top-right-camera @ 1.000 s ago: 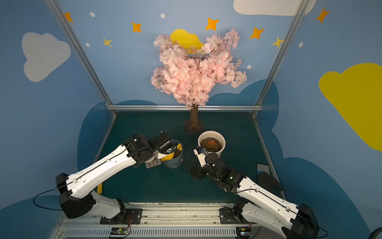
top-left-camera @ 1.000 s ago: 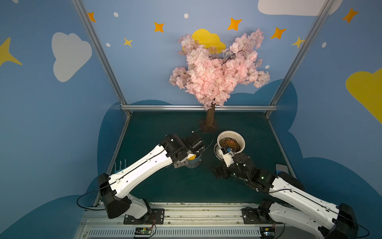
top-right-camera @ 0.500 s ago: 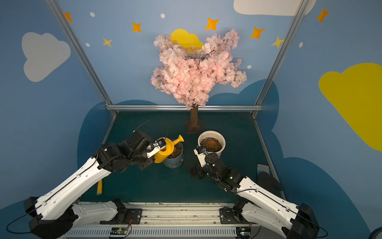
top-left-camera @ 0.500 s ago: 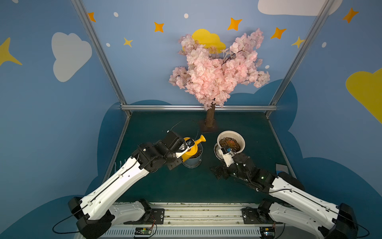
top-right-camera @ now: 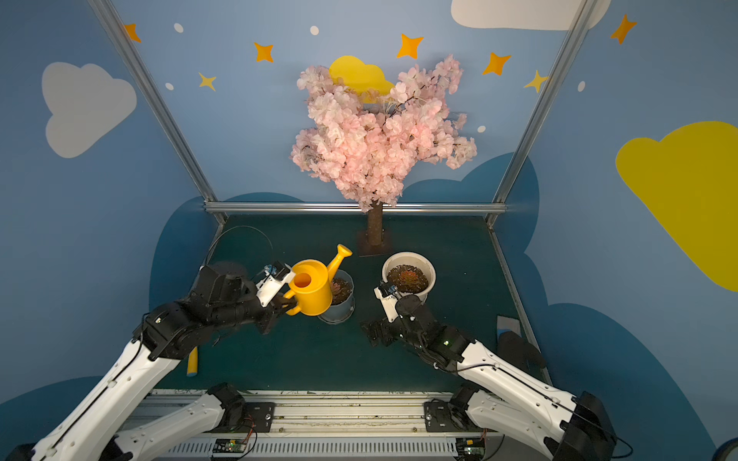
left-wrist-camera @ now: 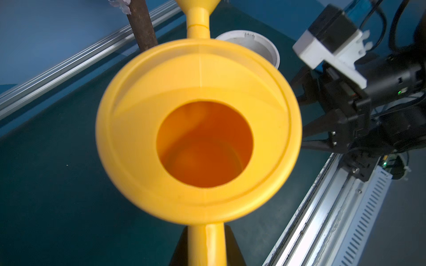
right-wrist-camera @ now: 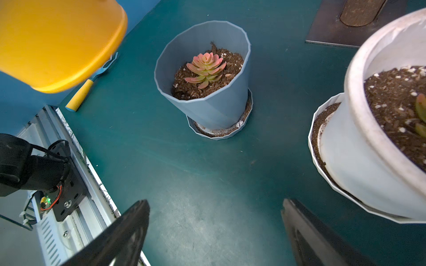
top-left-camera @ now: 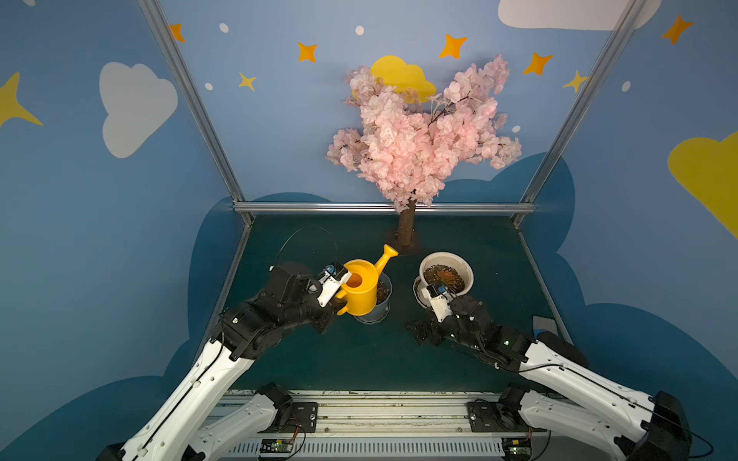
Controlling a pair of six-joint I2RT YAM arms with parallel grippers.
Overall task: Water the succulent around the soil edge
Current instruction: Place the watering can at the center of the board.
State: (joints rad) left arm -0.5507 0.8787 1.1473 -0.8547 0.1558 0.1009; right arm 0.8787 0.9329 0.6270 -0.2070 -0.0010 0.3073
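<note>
Next, my left gripper sets the yellow watering can down on the mat (top-left-camera: 328,325) next to the blue-grey pot, away from the white pot. The can now hangs over that blue-grey pot's rim.
In both top views my left gripper (top-left-camera: 340,304) (top-right-camera: 288,306) is shut on the handle of a yellow watering can (top-left-camera: 361,289) (top-right-camera: 311,291). The can hangs upright over the near-left rim of a blue-grey pot (top-left-camera: 378,312) (right-wrist-camera: 219,103), with its spout pointing back right. A pink succulent (right-wrist-camera: 205,66) grows in that pot's dark soil. In the left wrist view the can (left-wrist-camera: 198,129) fills the picture, and the gripper (left-wrist-camera: 206,249) clamps its handle. My right gripper (top-left-camera: 419,332) (right-wrist-camera: 214,203) stands open and empty, low over the mat beside a white pot (top-left-camera: 445,255) holding another succulent (top-left-camera: 446,275).
A pink blossom tree (top-left-camera: 419,139) stands at the back on a brown trunk (top-left-camera: 405,227) with a flat base. A yellow-handled tool (top-right-camera: 192,361) lies on the mat at the front left. Both pots sit on saucers. Metal frame rails border the green mat.
My left arm has drawn back toward the front left and raised the watering can from low over the blue-grey pot to upright above its rim. The right arm has not moved.
</note>
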